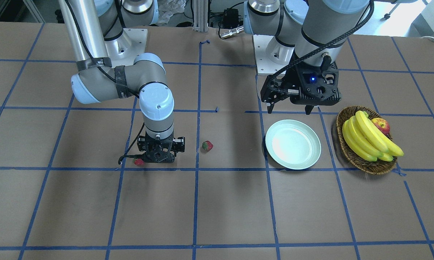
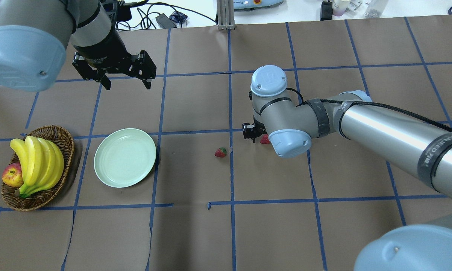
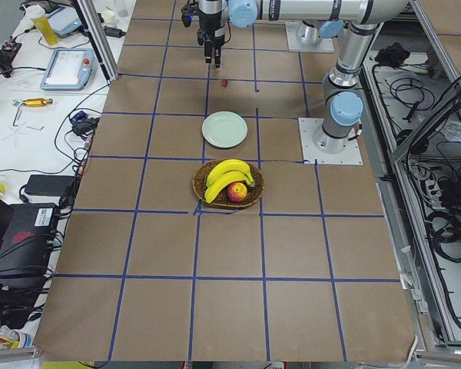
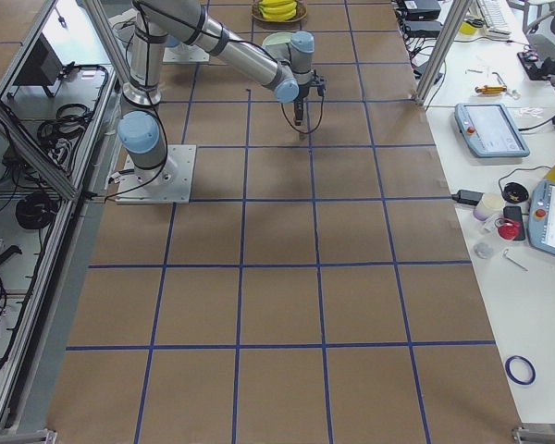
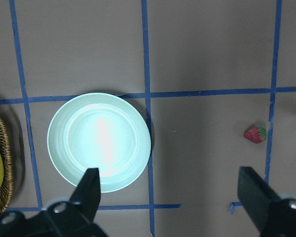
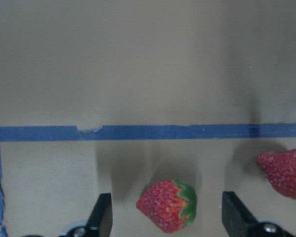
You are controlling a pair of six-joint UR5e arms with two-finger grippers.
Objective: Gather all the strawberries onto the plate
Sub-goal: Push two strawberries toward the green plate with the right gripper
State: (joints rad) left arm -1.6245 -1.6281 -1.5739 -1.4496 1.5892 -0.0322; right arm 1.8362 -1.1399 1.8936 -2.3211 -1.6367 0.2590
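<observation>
My right gripper needs to put the strawberry down on the table (image 1: 225,144) next to the lone strawberry, toward the plate.
My right gripper (image 6: 170,217) is open and low over the table. Its fingers (image 6: 101,215) stand on either side of one strawberry (image 6: 167,205) without holding it. A second strawberry (image 6: 283,173) lies just beside that gripper and also shows in the front view (image 1: 139,161) and the overhead view (image 2: 264,140). A third strawberry (image 1: 207,146) (image 2: 220,152) (image 5: 255,134) lies alone between the right gripper (image 1: 158,159) and the plate. The pale mint plate (image 1: 293,144) (image 2: 125,157) (image 5: 98,140) holds nothing. My left gripper (image 1: 289,110) (image 2: 127,86) is open and empty, raised beyond the plate.
A wicker basket (image 1: 374,169) (image 2: 66,137) with bananas (image 1: 368,139) and an apple (image 1: 381,125) stands beside the plate, on the side away from the strawberries. Blue tape lines grid the brown table.
</observation>
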